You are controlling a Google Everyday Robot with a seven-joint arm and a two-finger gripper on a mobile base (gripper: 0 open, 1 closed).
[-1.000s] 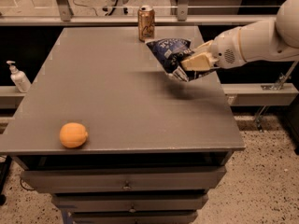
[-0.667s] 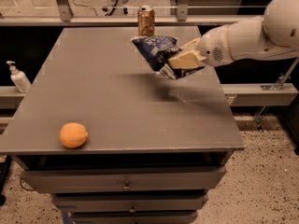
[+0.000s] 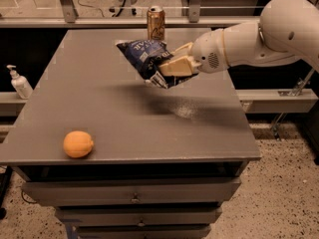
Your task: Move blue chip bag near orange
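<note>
The robot's gripper will release the blue chip bag on the grey table (image 3: pixel 97 109) just behind the orange.
The blue chip bag (image 3: pixel 143 57), navy with white lettering, hangs in the air above the middle of the grey table (image 3: pixel 104 113). My gripper (image 3: pixel 168 67) is shut on the bag's right side, with the white arm reaching in from the right. The orange (image 3: pixel 78 144) sits on the table near the front left edge, well to the lower left of the bag. The bag casts a shadow on the table below it.
A gold-brown drink can (image 3: pixel 156 23) stands at the table's far edge, just behind the bag. A white pump bottle (image 3: pixel 19 81) stands on a ledge left of the table. Drawers (image 3: pixel 134 195) are below the front edge.
My gripper has carried the chip bag leftward over the table, from the right side toward the middle. The orange and the can have not moved.
</note>
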